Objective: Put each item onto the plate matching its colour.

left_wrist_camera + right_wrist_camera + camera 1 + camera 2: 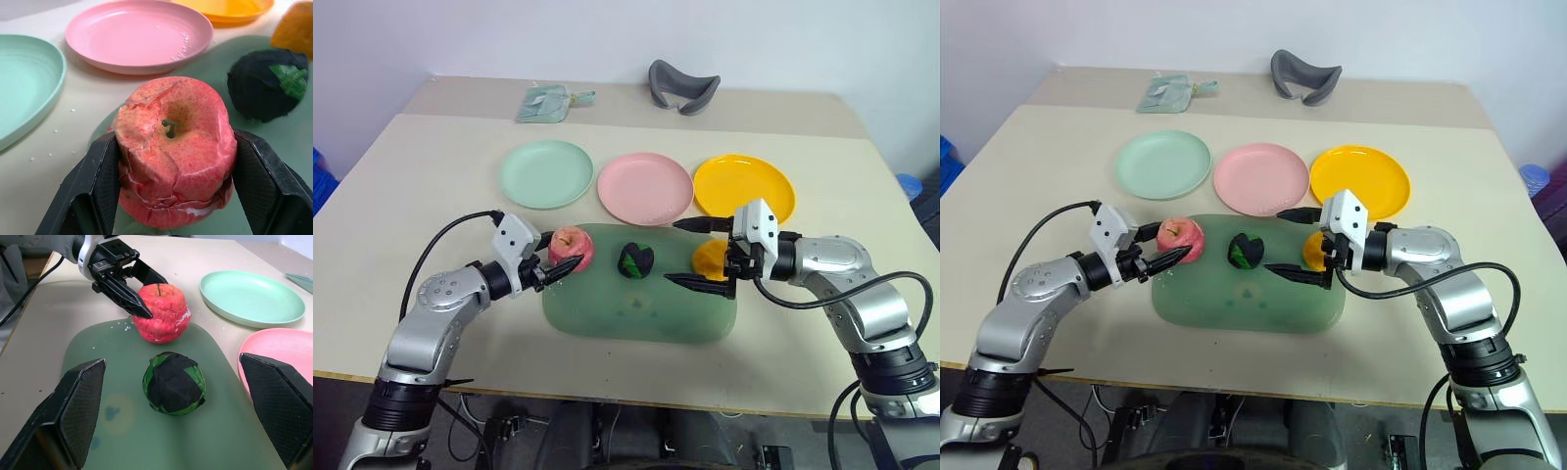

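Observation:
My left gripper should release the pink-red apple on the pink plate's side (618,179) (97,34) closest to the mint green plate.
The pink-red apple (578,243) stands on the left end of the dark-green mat (636,315), and my left gripper (560,257) is shut on it, one black finger (93,181) pressed against each side. The green-and-black lumpy piece (635,260) lies in the middle of the mat. My right gripper (672,253) is open and points left, with the orange-yellow fruit (709,258) on the mat beneath it. Behind the mat sit the mint green plate (546,173), the pink plate (644,187) and the yellow plate (744,186), all with nothing on them.
A grey curved object (682,86) lies at the table's far edge, and a pale green packet (546,102) lies at the far left. The beige table (401,215) has bare room on both sides of the mat.

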